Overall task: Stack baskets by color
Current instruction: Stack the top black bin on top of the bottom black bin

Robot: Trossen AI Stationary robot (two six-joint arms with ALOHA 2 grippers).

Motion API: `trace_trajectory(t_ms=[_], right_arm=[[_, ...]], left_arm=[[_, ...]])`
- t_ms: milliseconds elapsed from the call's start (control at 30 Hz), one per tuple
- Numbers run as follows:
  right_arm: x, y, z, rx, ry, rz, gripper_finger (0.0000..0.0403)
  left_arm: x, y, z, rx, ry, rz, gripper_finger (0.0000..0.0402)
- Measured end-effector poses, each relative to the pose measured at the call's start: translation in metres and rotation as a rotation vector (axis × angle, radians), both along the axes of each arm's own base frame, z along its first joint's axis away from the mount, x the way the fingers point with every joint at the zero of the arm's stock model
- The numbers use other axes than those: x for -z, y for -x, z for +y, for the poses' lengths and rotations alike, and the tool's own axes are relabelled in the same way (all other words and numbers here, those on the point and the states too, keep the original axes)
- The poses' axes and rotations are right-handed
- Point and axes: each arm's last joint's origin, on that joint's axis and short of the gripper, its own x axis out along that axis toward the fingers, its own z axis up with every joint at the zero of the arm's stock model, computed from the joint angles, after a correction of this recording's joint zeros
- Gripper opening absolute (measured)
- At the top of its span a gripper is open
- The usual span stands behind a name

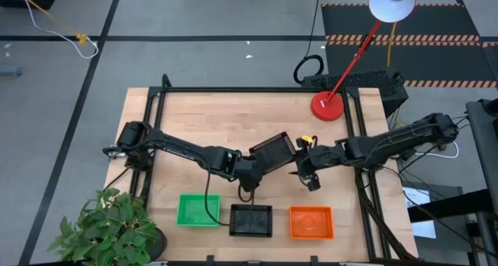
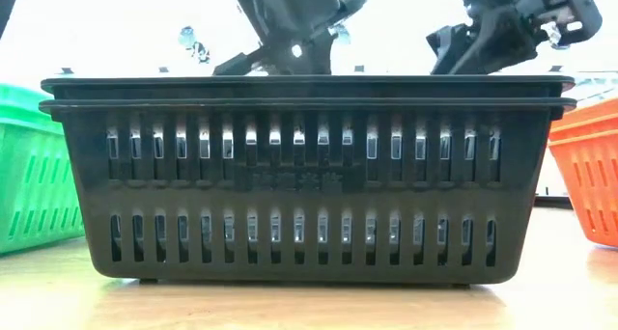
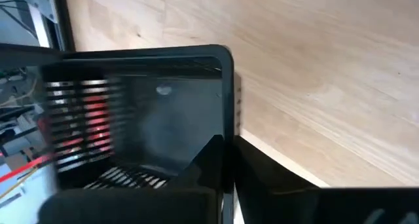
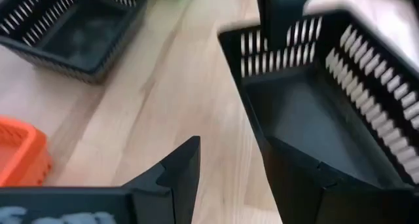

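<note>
The right gripper is just to the right of the black basket in the left gripper, so it should take hold of the black basket's far side [image 4: 378, 70] before stacking.
Along the table's near edge stand a green basket [image 1: 198, 210], a black basket [image 1: 250, 219] and an orange basket [image 1: 311, 222]. The low view shows two nested rims on the black stack [image 2: 309, 176], with green [image 2: 29, 176] and orange [image 2: 589, 176] on either side. Another black basket [image 1: 274, 148] hangs tilted over the table's middle, with my left gripper [image 1: 257, 169] shut on it. My right gripper [image 1: 308, 173] stands open just right of that basket [image 4: 327, 93]. One of its fingers [image 4: 294, 178] is against the basket's wall; whether it touches, I cannot tell. My left gripper pinches a side wall [image 3: 228, 129] of the black basket, one finger inside the basket and one outside. The fingers come slanting down from the table's left. The basket is lifted clear of the table and tilted, its open top toward the gripper.
A round red lamp base [image 1: 327, 106] stands at the far right of the table, its arm and white shade reaching beyond the edge. A potted plant [image 1: 109, 227] sits at the near left corner. Bare wood [image 1: 202, 118] lies across the far half.
</note>
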Motion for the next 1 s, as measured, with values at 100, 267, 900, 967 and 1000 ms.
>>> trace_trajectory(t_ms=[100, 267, 900, 967, 1000], right_arm=[[0.007, -0.002, 0.000, 0.024, -0.010, 0.045, 0.0149], [0.012, -0.006, 0.001, 0.012, -0.001, 0.062, 0.0096], [-0.037, -0.007, 0.008, 0.182, 0.034, -0.226, 0.0116], [-0.033, -0.007, 0.008, 0.199, 0.053, -0.201, 0.0142], [-0.031, -0.008, 0.008, 0.199, 0.058, -0.191, 0.0153]], left_arm=[[-0.004, 0.002, -0.006, 0.012, 0.004, -0.015, 0.0035], [-0.010, 0.005, -0.012, 0.028, 0.010, -0.035, 0.0023], [-0.016, 0.005, -0.030, 0.186, 0.120, -0.061, 0.0008], [-0.017, 0.004, -0.031, 0.200, 0.122, -0.076, 0.0015], [-0.017, 0.004, -0.033, 0.204, 0.124, -0.083, 0.0021]])
